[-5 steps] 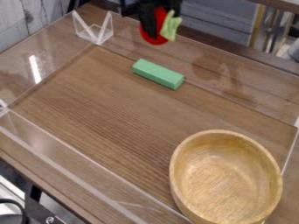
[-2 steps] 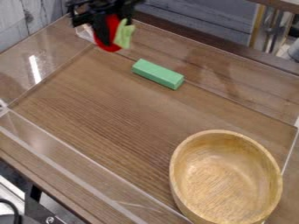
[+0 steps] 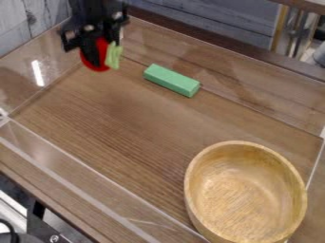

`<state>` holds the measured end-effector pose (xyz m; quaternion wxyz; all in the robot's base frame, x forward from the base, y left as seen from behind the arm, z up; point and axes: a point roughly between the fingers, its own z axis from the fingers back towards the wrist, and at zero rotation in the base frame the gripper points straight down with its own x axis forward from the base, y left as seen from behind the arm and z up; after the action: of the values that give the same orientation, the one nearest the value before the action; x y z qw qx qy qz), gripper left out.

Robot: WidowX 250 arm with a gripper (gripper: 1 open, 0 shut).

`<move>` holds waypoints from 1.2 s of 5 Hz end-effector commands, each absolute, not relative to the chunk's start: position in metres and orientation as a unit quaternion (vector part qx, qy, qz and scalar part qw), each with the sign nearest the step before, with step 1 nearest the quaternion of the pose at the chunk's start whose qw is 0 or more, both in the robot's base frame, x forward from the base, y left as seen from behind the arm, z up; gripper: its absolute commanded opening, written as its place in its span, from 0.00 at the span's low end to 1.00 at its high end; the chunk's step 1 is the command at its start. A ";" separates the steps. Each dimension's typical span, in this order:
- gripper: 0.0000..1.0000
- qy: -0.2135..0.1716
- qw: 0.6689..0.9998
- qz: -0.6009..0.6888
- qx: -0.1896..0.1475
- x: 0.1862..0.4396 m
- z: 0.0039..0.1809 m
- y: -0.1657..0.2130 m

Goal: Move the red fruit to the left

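My gripper needs to let go of the red fruit on the bare wood (image 3: 89, 90) between the clear plastic side and the green block.
The red fruit (image 3: 94, 56) is a small bright-red strawberry with a pale green cap on its right side. It hangs at the far left of the wooden table, still well above the surface. My gripper (image 3: 97, 47) points straight down and is shut on the fruit from above, so its black fingers cover the fruit's top. The flat green block (image 3: 172, 80) lies to the right of the fruit, apart from it.
A large wooden bowl (image 3: 246, 192) sits at the front right. Clear plastic walls (image 3: 38, 71) fence the table on the left and front. A clear bracket stands behind the gripper at the far left corner.
My gripper has carried the red fruit from the back middle to the left and down toward the table. The green block and the bowl have not moved.
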<state>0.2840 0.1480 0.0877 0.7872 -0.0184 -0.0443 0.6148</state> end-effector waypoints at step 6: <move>0.00 -0.085 0.704 0.705 0.023 0.277 0.049 0.161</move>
<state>0.2723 0.1602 0.0366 0.7056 0.0279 -0.0634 0.7052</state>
